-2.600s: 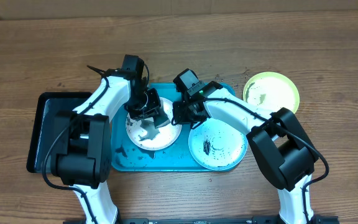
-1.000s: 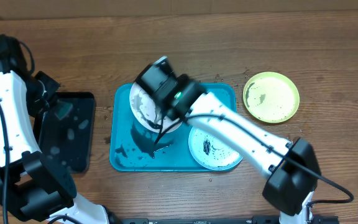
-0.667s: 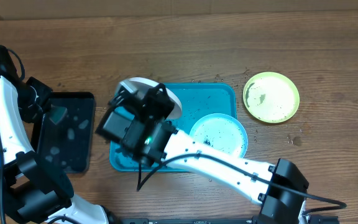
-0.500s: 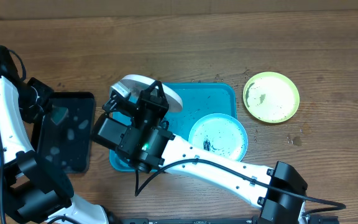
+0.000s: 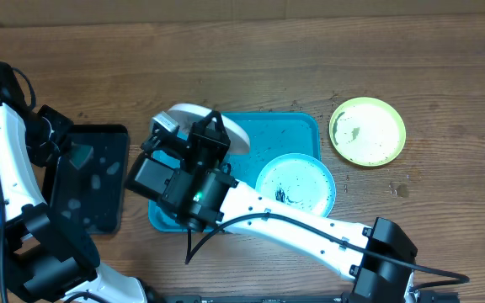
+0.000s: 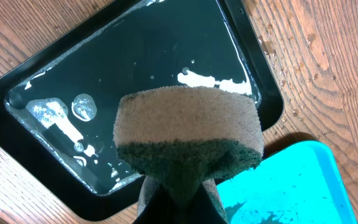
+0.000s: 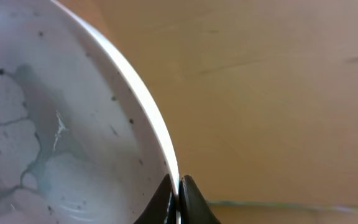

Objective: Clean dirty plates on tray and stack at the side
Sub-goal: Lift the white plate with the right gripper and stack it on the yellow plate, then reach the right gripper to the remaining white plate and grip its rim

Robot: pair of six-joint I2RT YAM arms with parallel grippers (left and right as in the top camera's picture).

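Next, I release the white plate from my right gripper on top of the yellow-green plate (image 5: 366, 131) beside the turquoise tray.
My right gripper (image 5: 215, 126) is shut on the rim of the white plate (image 5: 183, 114) and holds it tilted, lifted above the left end of the turquoise tray (image 5: 278, 135). In the right wrist view the fingers (image 7: 178, 186) pinch the plate's rim (image 7: 61, 124); its centre shows grey wet smears and black specks. The mint plate (image 5: 295, 187), with black smears, lies on the tray's right part. The yellow-green plate (image 5: 367, 131) lies on the table to the right of the tray. My left gripper (image 6: 182, 190) is shut on a sponge (image 6: 188, 134) above the black tray (image 6: 135, 56).
The black tray (image 5: 91, 181) holds water and lies left of the turquoise tray. The turquoise tray's corner (image 6: 291, 186) shows dark smears. My raised right arm (image 5: 268, 219) crosses over the tray's front. Specks lie on the wood behind the tray.
My left arm went from the white plate to above the black tray with the sponge. My right gripper lifted the white plate off the tray up and leftward; my left gripper has held still for the last half second.
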